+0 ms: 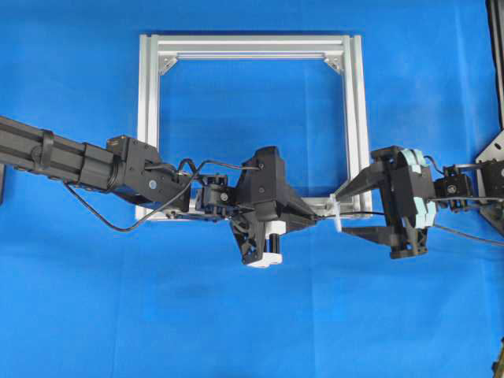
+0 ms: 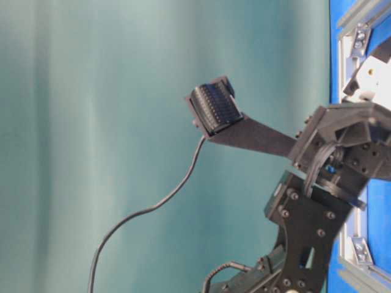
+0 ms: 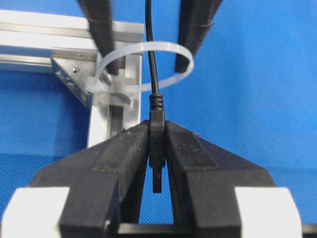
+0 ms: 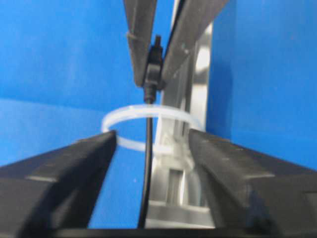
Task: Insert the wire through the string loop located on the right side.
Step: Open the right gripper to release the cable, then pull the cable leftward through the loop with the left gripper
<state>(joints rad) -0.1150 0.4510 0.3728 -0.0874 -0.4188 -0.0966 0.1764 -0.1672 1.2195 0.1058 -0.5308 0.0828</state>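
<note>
My left gripper will release the wire's black plug on the near rail's corner [image 1: 163,205] farthest from the white cable-tie loop.
The wire's black plug [image 3: 156,144] is pinched between the jaws of my left gripper [image 3: 157,130], which is shut on it. From the plug the wire [image 4: 147,168] runs straight through the white cable-tie loop [image 3: 143,64] at the frame's near right corner. My right gripper [image 4: 151,136] stands open on the far side of the loop [image 4: 148,124], its fingers [image 4: 74,163] either side of the wire and apart from it. From overhead the left gripper [image 1: 315,214] and the right gripper [image 1: 343,214] face each other across the loop [image 1: 337,214].
The silver aluminium frame [image 1: 150,118] lies flat on the blue cloth, with triangular corner brackets [image 3: 69,74]. The left arm lies across the frame's near rail. In the table-level view a thin black cable [image 2: 153,207] trails away beside the ribbed back of a wrist camera [image 2: 214,110].
</note>
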